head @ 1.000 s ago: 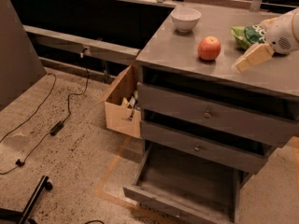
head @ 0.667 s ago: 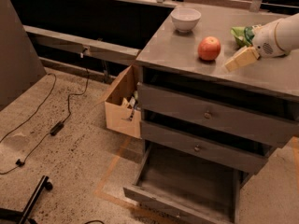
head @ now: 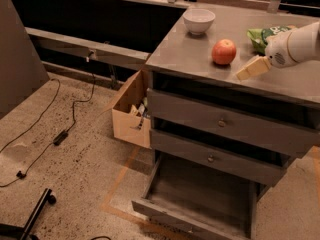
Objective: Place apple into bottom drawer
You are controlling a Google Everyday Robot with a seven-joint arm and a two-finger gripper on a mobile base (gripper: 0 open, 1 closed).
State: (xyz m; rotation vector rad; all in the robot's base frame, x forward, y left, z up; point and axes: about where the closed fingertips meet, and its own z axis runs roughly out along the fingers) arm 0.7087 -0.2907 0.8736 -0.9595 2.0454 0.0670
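I need to go to the red-orange apple next and grab it with my gripper by the apple's side (head: 231, 55) nearest the green snack bag.
The red-orange apple (head: 223, 51) sits on the grey cabinet top (head: 190, 49), in front of the white bowl. My gripper (head: 250, 69) comes in from the right on a white arm and hovers just right of the apple, its pale fingers pointing toward it, a short gap apart from it. The bottom drawer (head: 200, 199) is pulled open below, a wide shallow grey tray with nothing in it.
A white bowl (head: 199, 20) stands at the back of the top. A green snack bag (head: 265, 35) lies behind my arm. Two upper drawers (head: 220, 121) with small knobs stick out slightly. An open cardboard box (head: 131, 111) stands left of the cabinet. Cables lie on the floor.
My gripper has moved left along the cabinet top, closer to the apple. The apple, the bowl and the drawers have not moved.
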